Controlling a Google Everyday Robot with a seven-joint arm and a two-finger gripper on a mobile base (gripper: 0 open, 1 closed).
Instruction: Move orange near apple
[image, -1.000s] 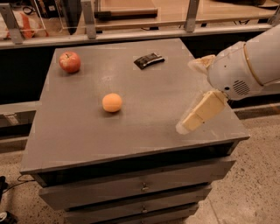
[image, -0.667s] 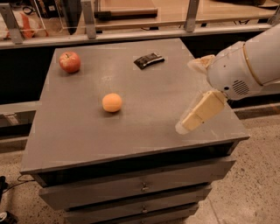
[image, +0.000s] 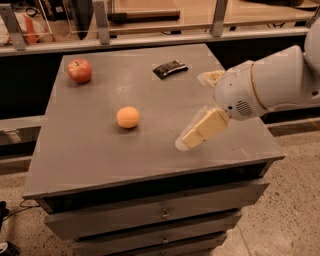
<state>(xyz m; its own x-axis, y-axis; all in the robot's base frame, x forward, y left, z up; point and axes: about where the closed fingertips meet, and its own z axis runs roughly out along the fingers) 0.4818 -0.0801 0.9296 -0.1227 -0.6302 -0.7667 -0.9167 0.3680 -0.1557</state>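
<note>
The robot's gripper will close on the near and far sides (image: 128, 118) of the orange, because the orange should go beside the apple.
The orange (image: 128, 117) lies on the grey cabinet top (image: 90, 150), left of centre. The red apple (image: 79, 70) with yellowish patches sits near the far left corner, well apart from the orange. My gripper (image: 190, 111) hangs over the right part of the top, to the right of the orange and not touching it. It is open and empty, with one cream finger (image: 201, 132) pointing down-left and the other (image: 210, 77) further back.
A small black packet (image: 170, 68) lies at the far centre of the top. Drawers (image: 160, 214) run below the front edge. A railing and shelf (image: 150, 35) stand behind the cabinet. The floor lies to the right.
My gripper has moved left over the top, closer to the orange. The orange, apple and packet have not moved.
</note>
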